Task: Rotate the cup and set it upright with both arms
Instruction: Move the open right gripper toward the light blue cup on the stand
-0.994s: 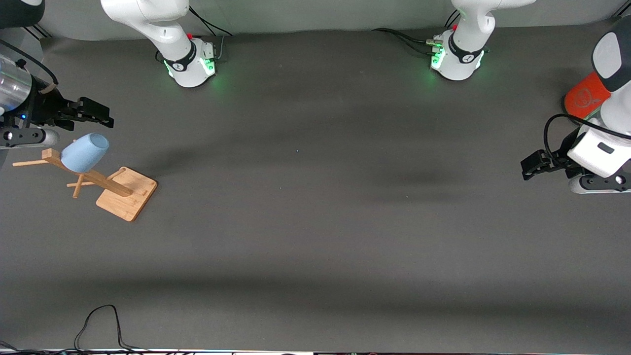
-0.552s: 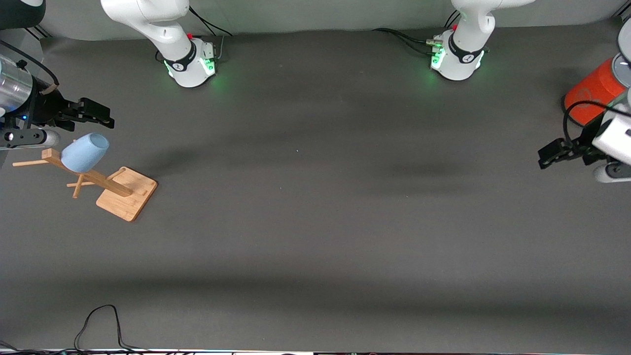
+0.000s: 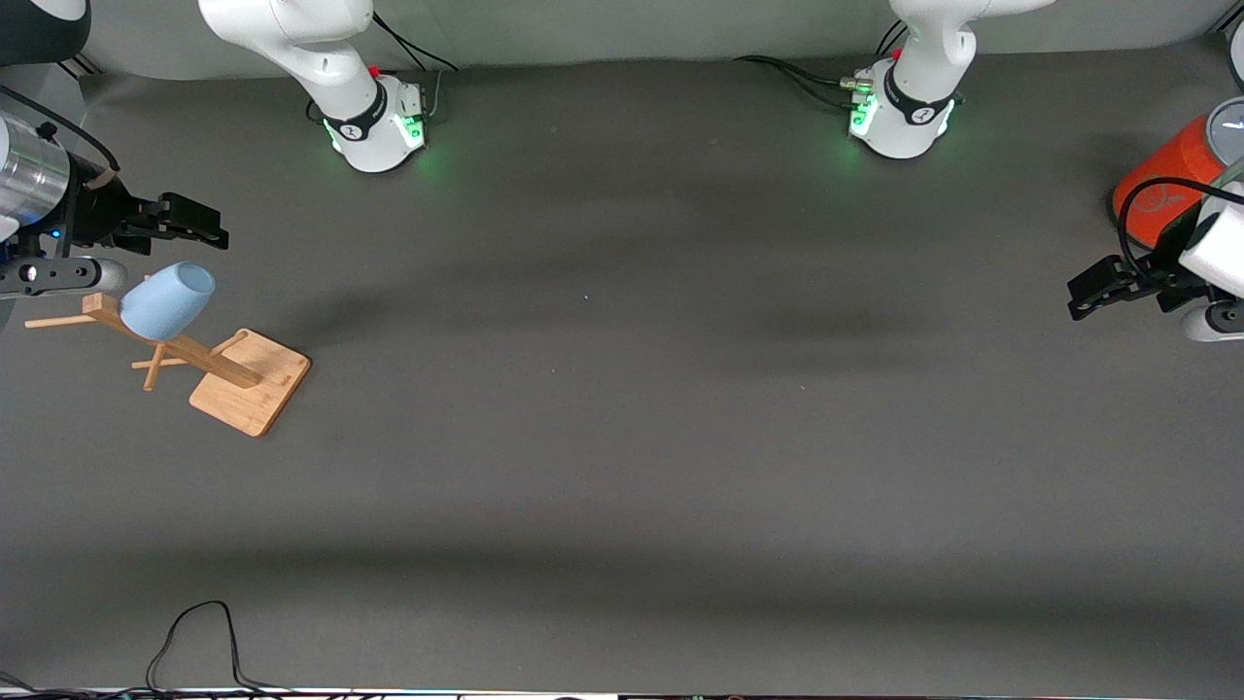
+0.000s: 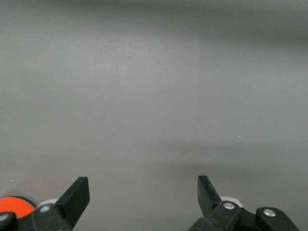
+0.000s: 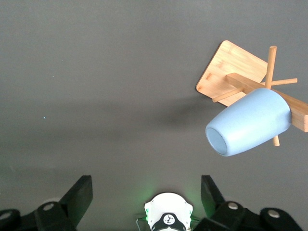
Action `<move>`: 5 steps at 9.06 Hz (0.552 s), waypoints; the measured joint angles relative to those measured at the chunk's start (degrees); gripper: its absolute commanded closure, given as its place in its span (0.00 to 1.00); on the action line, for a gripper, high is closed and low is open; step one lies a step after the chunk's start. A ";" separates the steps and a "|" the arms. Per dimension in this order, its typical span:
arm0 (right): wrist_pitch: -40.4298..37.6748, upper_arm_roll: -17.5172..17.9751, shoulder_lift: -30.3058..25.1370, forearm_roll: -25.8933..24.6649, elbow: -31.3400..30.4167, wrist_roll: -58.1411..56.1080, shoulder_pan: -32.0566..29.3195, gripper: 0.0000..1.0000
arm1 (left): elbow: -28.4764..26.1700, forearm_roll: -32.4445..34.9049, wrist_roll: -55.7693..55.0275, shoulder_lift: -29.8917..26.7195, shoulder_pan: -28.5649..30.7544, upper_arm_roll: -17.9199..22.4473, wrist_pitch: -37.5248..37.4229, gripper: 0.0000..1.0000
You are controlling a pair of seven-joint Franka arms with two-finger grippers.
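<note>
Next, I close my right gripper around the middle of the pale-blue cup's body (image 3: 169, 301) (image 5: 249, 122), between the cup's narrow base and its rim on the wooden rack.
The pale-blue cup (image 3: 167, 301) hangs tilted on a peg of a wooden rack (image 3: 251, 381) at the right arm's end of the table, with its narrow base pointing up and outward. In the right wrist view the cup (image 5: 250, 122) and the rack's base (image 5: 231, 70) both show. My right gripper (image 3: 187, 229) hovers open just above and beside the cup without touching it, and nothing lies between its fingers (image 5: 79, 195). My left gripper (image 3: 1093, 287) stands open and empty in the air at the left arm's end of the table, and from its wrist my left gripper (image 4: 143, 192) looks out over bare table.
A large orange canister (image 3: 1166, 185) with a grey top stands at the left arm's end, partly covered by the left arm, and the canister (image 4: 14, 207) also peeks in beside the left fingers. A black cable (image 3: 194, 632) loops along the table's front edge.
The left arm has drawn back toward its end of the table, uncovering the orange canister. The right gripper has stayed at the same height beside the cup. The cup and rack have not moved.
</note>
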 measured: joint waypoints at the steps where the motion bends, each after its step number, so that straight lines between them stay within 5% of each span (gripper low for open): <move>1: -1.70 -1.16 0.10 -0.02 0.04 -0.01 -0.30 0.00 | 0.04 -0.02 -0.02 -0.10 -0.01 -0.08 0.00 0.00; 5: -3.82 -13.14 4.38 6.21 0.00 1.27 -1.78 0.00 | 0.03 -0.03 -0.04 -0.32 0.05 -0.03 0.02 0.00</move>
